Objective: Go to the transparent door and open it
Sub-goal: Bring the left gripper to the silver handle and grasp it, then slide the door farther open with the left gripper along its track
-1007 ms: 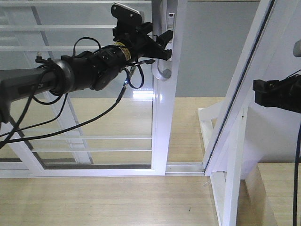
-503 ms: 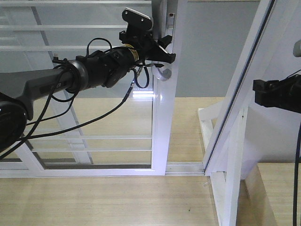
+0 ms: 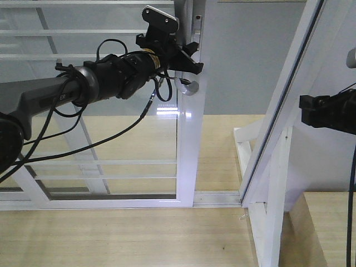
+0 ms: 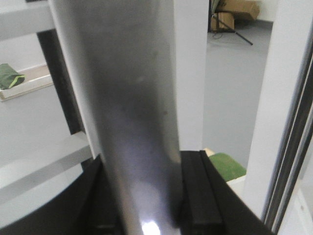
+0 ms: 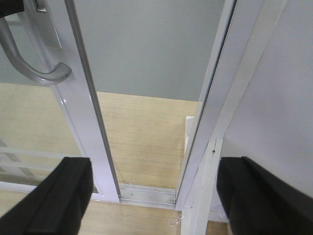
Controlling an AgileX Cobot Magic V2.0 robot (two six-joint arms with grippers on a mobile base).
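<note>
Next, I let go of the grey handle, now high up on the white stile, with my left gripper in front of the slanted white upright (image 3: 42,53) behind the glass of the transparent door.
The transparent door (image 3: 133,139) is a glass panel with thin white bars, and its white stile (image 3: 189,144) carries a curved grey handle (image 3: 189,87). My left gripper (image 3: 186,58) is shut on that handle high up on the stile. In the left wrist view the grey handle (image 4: 132,122) fills the space between the black fingers (image 4: 195,191). My right gripper (image 5: 154,196) hangs open and empty, at the right beside the fixed frame. Its wrist view shows the handle (image 5: 29,58) and the door stile (image 5: 83,98) at the left.
A slanted white fixed frame (image 3: 278,128) with a white wooden support (image 3: 272,222) stands at the right. A floor track (image 3: 217,197) spans the gap between stile and frame. Wooden floor (image 3: 122,233) lies in front, grey floor beyond the opening.
The door stile has slid a little to the left with my left gripper on the handle, widening the gap to the right frame. The right arm has not moved.
</note>
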